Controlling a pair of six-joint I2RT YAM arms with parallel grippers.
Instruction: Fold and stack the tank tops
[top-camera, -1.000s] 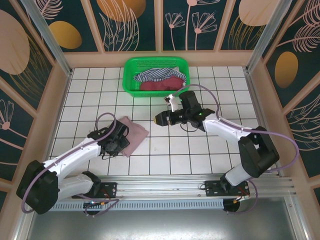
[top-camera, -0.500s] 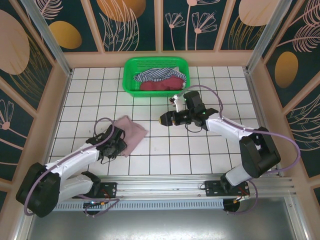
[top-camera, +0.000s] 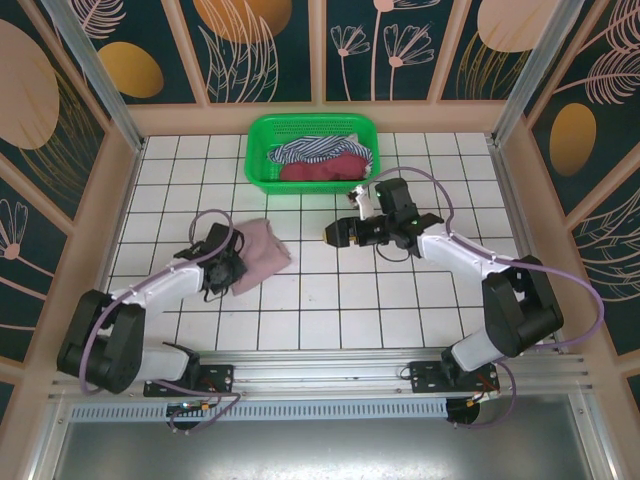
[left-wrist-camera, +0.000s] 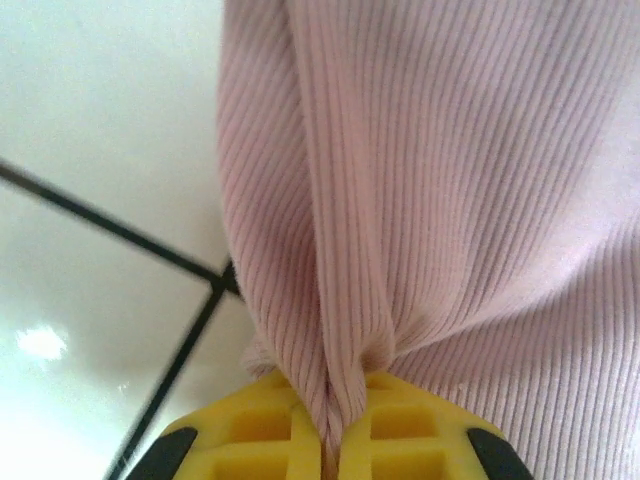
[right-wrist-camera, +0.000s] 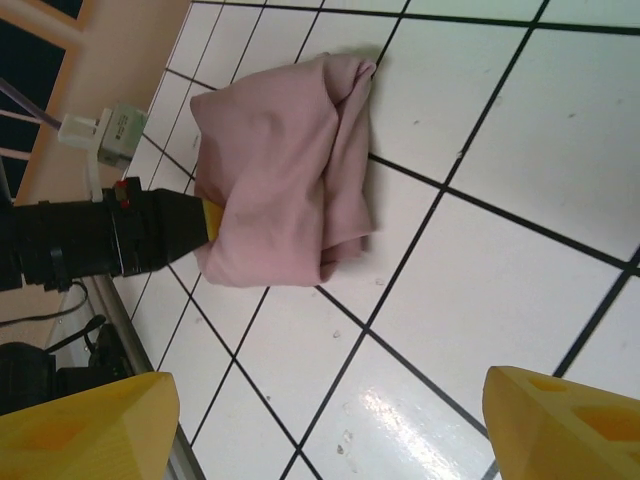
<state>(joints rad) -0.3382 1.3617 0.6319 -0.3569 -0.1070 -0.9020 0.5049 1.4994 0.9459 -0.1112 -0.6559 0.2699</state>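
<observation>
My left gripper needs to release the mauve-pink tank top on the far corner tiles (top-camera: 198, 158), next to the green basket.
The mauve-pink tank top (top-camera: 262, 250) lies folded and bunched on the white tiles, left of centre. My left gripper (top-camera: 228, 268) is at its near-left edge and shut on it. In the left wrist view the ribbed pink cloth (left-wrist-camera: 420, 180) is pinched between the yellow fingers (left-wrist-camera: 395, 425) of the gripper (left-wrist-camera: 333, 410). The right gripper (top-camera: 335, 232) hovers open to the right of the top with nothing in it. The right wrist view looks over the pink top (right-wrist-camera: 270, 180) and the left gripper (right-wrist-camera: 205, 222). The striped top (top-camera: 305, 149) and maroon top (top-camera: 322, 170) lie in the basket.
The green plastic basket (top-camera: 257, 150) stands at the back centre of the tiled table. Wooden walls close in the left, right and far sides. Bare tiles (top-camera: 380, 300) stretch in front of and to the right of the pink top.
The left gripper has shut on the pink top's edge and moved toward the back, dragging and turning the cloth with it. The right gripper has drawn back to the right and opened wider.
</observation>
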